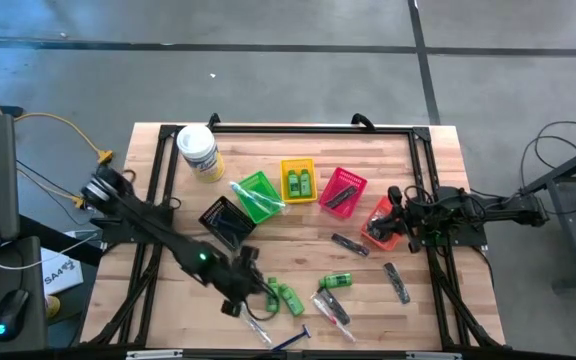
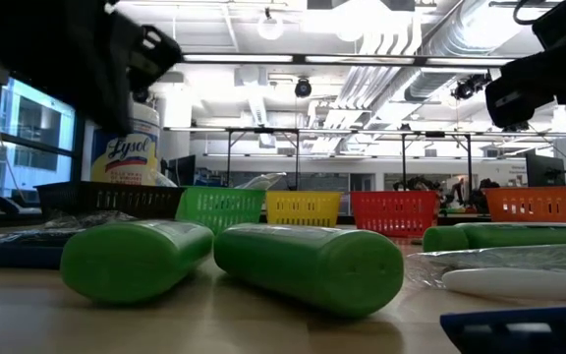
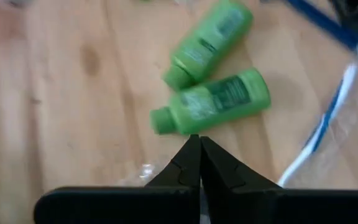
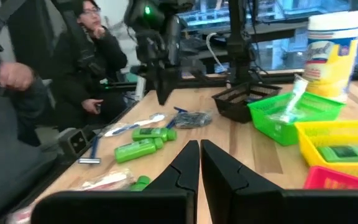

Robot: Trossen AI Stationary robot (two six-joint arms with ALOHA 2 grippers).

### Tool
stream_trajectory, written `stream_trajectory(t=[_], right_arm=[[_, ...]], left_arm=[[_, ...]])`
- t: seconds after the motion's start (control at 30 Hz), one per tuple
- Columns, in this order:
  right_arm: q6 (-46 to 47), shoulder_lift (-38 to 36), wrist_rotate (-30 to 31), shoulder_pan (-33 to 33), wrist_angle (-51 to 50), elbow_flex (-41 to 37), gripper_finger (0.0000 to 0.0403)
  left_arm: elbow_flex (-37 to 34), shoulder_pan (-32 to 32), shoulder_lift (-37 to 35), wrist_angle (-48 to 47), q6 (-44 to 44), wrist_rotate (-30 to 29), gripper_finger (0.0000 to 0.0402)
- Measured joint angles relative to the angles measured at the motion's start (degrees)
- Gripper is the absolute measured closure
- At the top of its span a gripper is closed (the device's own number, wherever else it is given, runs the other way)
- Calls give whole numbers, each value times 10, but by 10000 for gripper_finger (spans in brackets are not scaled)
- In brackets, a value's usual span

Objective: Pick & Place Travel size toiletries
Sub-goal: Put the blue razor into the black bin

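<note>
The left gripper's fingers are closed and empty above the blue-handled razor beside the black packet, so the robot should open them, reach lower and grab the razor's handle (image 4: pixel 171 124).
Two bright green mini bottles (image 3: pixel 213 102) (image 3: pixel 210 40) lie on their sides, side by side, on the wooden table, also seen in the high view (image 1: pixel 285 297). My left gripper (image 3: pixel 199 142) (image 1: pixel 251 290) hovers just above and beside them, shut, touching nothing. A third green bottle (image 1: pixel 336 282), a wrapped toothbrush (image 3: pixel 325 124), a blue-handled razor (image 1: pixel 290 340) and black combs (image 1: pixel 350 243) (image 1: pixel 396 282) lie nearby. My right gripper (image 4: pixel 199 148) (image 1: pixel 390 214) waits shut over the orange basket (image 1: pixel 376 232) at the table's right.
A row of small baskets crosses the table's middle: black (image 1: pixel 226 220), green (image 1: pixel 256 195), yellow (image 1: pixel 299 180), pink (image 1: pixel 343 190). A white Lysol tub (image 1: pixel 199 150) stands at the far left. A person (image 4: pixel 86 50) sits beyond the table's left side.
</note>
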Motion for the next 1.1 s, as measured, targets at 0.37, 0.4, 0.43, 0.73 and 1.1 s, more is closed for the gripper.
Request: stream_trajectory(t=[0.37,0.4,0.43,0.73,1.1], right_arm=[[-5,14,-15,0,2,-1,394],[-5,14,-15,0,2,-1,394],[-5,14,-15,0,2,-1,394],[-7,32,-17,0,2,-1,394],[-6,55,-15,0,2,-2,394]], left_arm=[[69,1,101,-82,-91,35,338],[69,1,105,-70,-91,35,323],[69,1,108,-66,-90,35,307],[69,2,142,-52,-58,25,236],[70,5,152,-54,-87,34,237]])
